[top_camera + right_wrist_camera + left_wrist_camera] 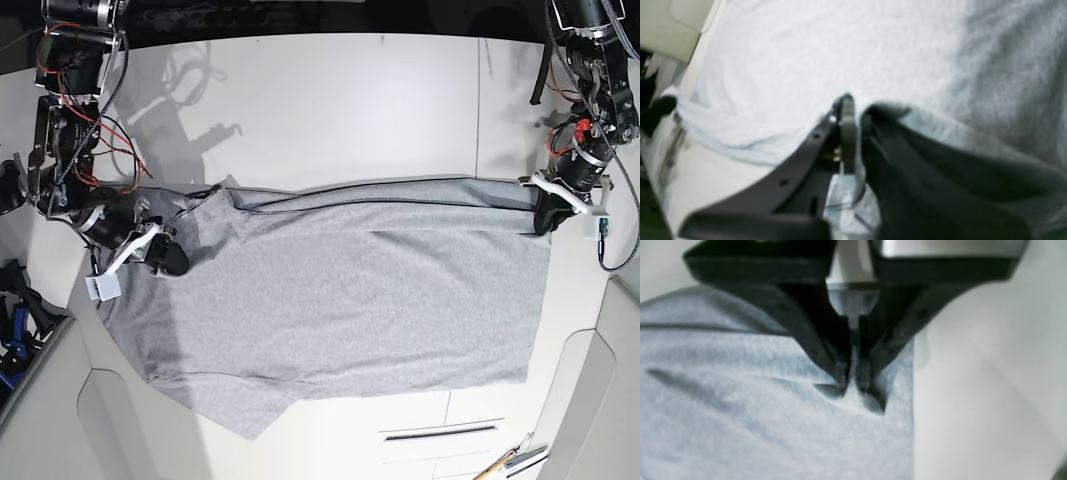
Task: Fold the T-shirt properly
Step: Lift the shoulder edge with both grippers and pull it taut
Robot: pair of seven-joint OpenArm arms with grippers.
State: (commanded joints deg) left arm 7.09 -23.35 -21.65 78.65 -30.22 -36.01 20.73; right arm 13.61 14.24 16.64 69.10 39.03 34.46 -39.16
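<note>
The folded flap is pinched by my left gripper short of the T-shirt's side edge, so that gripper should open and take the folded corner (907,356) before it pulls the T-shirt back.
The light grey T-shirt (350,300) lies spread across the white table (350,100), plain side up, with no lettering showing. Its far edge runs taut between my two grippers. My left gripper (548,215) is at the shirt's far right corner, shut on a pinch of the cloth; the left wrist view shows its fingertips (841,376) closed on a raised tuck of the grey cloth (740,406). My right gripper (170,258) is at the shirt's left end, shut on the cloth edge; in the right wrist view the cloth (806,50) is folded over its finger (847,126).
A sleeve (240,415) hangs toward the table's front edge at the lower left. Red and black cables (100,150) trail by the arm on the left. A blue object (15,330) sits off the table at far left. Small tools (515,462) lie at the front right.
</note>
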